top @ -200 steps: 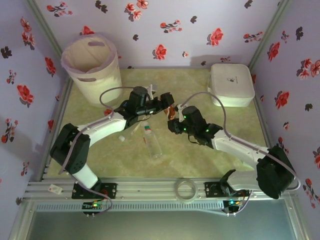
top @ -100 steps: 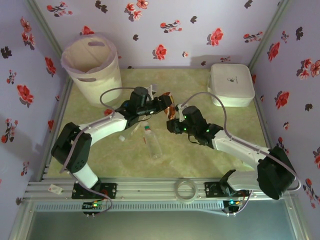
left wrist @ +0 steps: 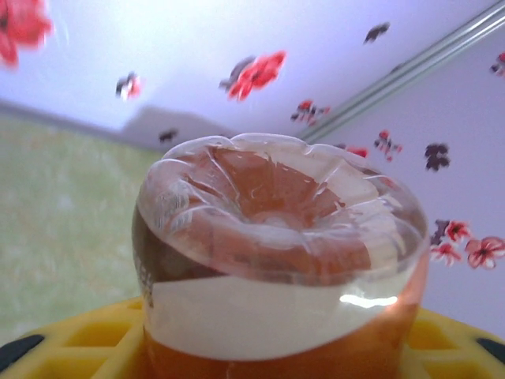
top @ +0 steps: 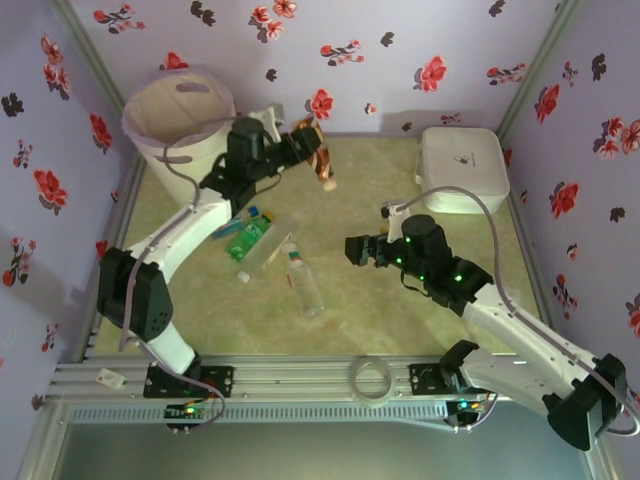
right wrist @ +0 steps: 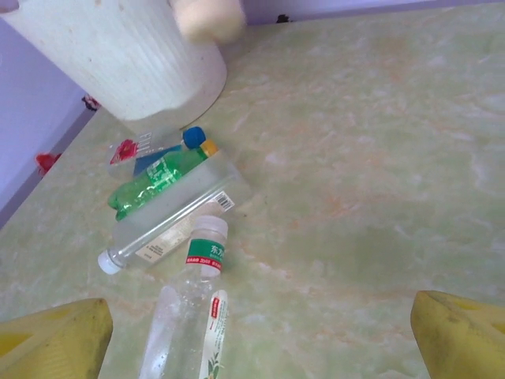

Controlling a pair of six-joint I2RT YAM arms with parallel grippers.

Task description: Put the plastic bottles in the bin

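Note:
My left gripper is going to release the orange-brown plastic bottle inside the opening of the bin (top: 201, 117) by the bin's back side.
My left gripper (top: 308, 146) is shut on an orange-brown plastic bottle (top: 322, 162) and holds it in the air, just right of the bin (top: 185, 110). The left wrist view shows that bottle's dented base (left wrist: 276, 229) between the yellow fingers (left wrist: 71, 341). Over the middle of the table my right gripper (top: 358, 250) is open with nothing in it. Its yellow fingertips (right wrist: 55, 339) frame table with a clear bottle lying on it. On the table lie a green bottle (right wrist: 154, 181), a flat clear bottle (right wrist: 170, 225), a clear bottle with a white cap (right wrist: 189, 308) and a blue-capped one (right wrist: 146, 148).
A flat white lidded box (top: 462, 170) stands at the back right. A roll of tape (top: 372, 380) lies on the front rail. The loose bottles cluster left of centre (top: 265, 250), between the bin and my right gripper.
My left arm has carried the orange-brown bottle up and back-left, from the table's middle toward the bin. My right gripper has let go of it, opened wide and drawn back to the right.

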